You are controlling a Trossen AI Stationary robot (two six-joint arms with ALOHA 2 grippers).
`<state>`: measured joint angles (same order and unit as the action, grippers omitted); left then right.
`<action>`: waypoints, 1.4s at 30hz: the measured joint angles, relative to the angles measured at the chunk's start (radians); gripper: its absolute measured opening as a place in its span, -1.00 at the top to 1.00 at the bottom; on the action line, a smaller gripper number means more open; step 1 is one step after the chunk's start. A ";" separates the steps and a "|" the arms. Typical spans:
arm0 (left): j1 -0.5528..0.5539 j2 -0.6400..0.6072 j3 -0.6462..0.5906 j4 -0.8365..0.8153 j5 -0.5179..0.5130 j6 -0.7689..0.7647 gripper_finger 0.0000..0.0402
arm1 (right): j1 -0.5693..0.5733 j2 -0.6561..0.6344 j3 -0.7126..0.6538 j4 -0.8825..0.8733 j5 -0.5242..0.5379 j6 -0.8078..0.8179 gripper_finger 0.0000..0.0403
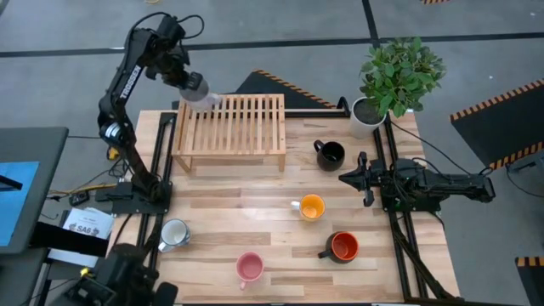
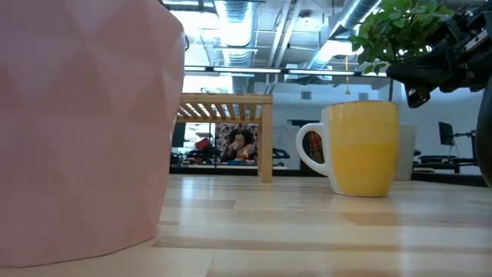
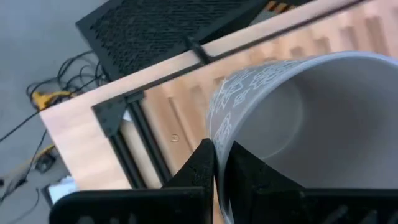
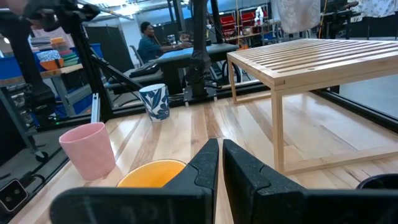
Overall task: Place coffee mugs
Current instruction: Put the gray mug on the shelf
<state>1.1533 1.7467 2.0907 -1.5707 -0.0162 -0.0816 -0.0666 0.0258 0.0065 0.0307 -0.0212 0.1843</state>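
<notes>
I will use my left gripper to let go of the grey mug on the slatted wooden rack's far corner [image 1: 201,112] [image 3: 277,134], away from the plant. The grey mug is now held above the rack.
My left gripper [image 3: 216,149] is shut on the grey patterned mug [image 1: 204,93], above the far left corner of the slatted wooden rack [image 1: 231,127]. My right gripper [image 4: 221,163] is shut and holds nothing. It hovers at the table's right side [image 1: 353,178], between the black mug [image 1: 330,154] and the orange mug [image 1: 312,206]. The mug with the red inside [image 1: 343,246], the pink mug [image 1: 250,268] and the white mug [image 1: 174,233] stand upright on the table near its front edge. My left gripper holds the grey mug by its rim wall [image 3: 219,124], one finger [image 3: 249,171] inside the mug and the other [image 3: 202,168] outside. The mug is tilted with its mouth toward the wrist. It is lifted over the rack's slats [image 3: 292,56]. I cannot tell whether it touches them.
A plant in a white pot [image 1: 367,115] stands at the table's far right corner. Black rails run along the table's left side [image 1: 163,161] and right side [image 1: 393,221]. Bare wood lies in front of the rack at the table's middle [image 1: 246,200]. People sit in the room beyond [image 4: 149,40].
</notes>
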 joint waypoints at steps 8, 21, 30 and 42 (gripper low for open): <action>0.017 0.007 -0.001 0.001 -0.003 -0.058 1.00 | 0.000 0.000 0.000 0.000 0.000 0.000 0.75; 0.018 0.020 -0.038 0.000 0.021 -0.150 1.00 | 0.000 0.000 0.000 0.000 0.000 0.000 0.75; -0.027 0.003 -0.163 0.002 -0.029 -0.197 1.00 | 0.000 0.000 0.000 0.000 0.000 0.000 0.75; -0.027 -0.001 -0.173 -0.001 -0.048 -0.210 0.52 | 0.000 0.000 0.000 0.000 0.000 0.000 0.75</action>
<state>1.1267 1.7456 1.9180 -1.5722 -0.0638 -0.2916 -0.0663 0.0259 0.0066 0.0307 -0.0212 0.1844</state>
